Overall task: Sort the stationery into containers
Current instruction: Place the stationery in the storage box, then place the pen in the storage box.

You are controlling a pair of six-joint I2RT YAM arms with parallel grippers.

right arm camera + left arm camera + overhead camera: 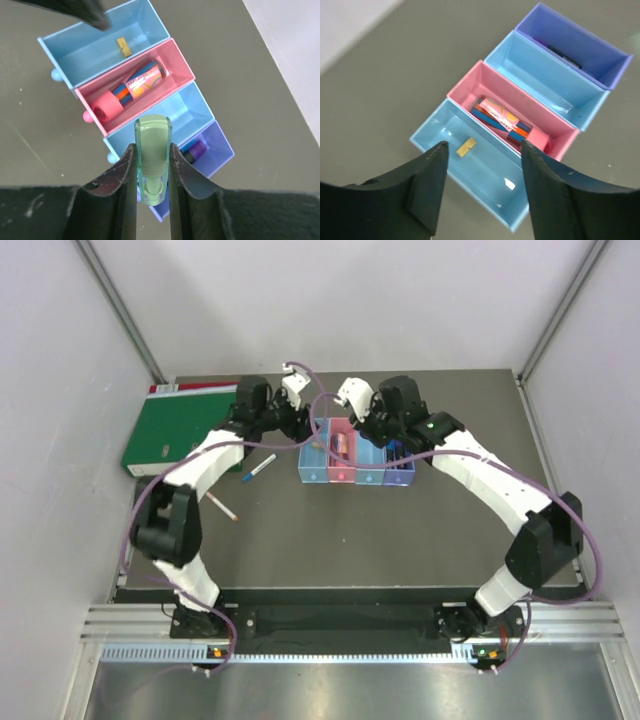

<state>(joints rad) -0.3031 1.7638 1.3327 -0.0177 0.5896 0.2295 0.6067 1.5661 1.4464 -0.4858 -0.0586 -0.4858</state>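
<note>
The robot's right gripper will release the light green marker in the light blue bin with the small yellow piece (313, 452) (95, 53).
Four joined bins (355, 465) stand mid-table: light blue, pink, light blue, purple. My right gripper (152, 147) is shut on a light green marker (152, 145), held above the second light blue bin (175, 112). My left gripper (482, 147) is open and empty above the first light blue bin (485, 172), which holds a small yellow piece (466, 147). The pink bin (177, 62) holds a patterned, pink-capped item (132, 87). The purple bin (220, 150) holds a purple and black item (195, 149). A blue-ended white pen (258, 469) and an orange-ended one (222, 507) lie left of the bins.
A large green binder (175, 430) lies at the table's back left corner, beside the left arm. Both arms reach over the bins from either side, their wrists close together. White walls and metal posts enclose the table.
</note>
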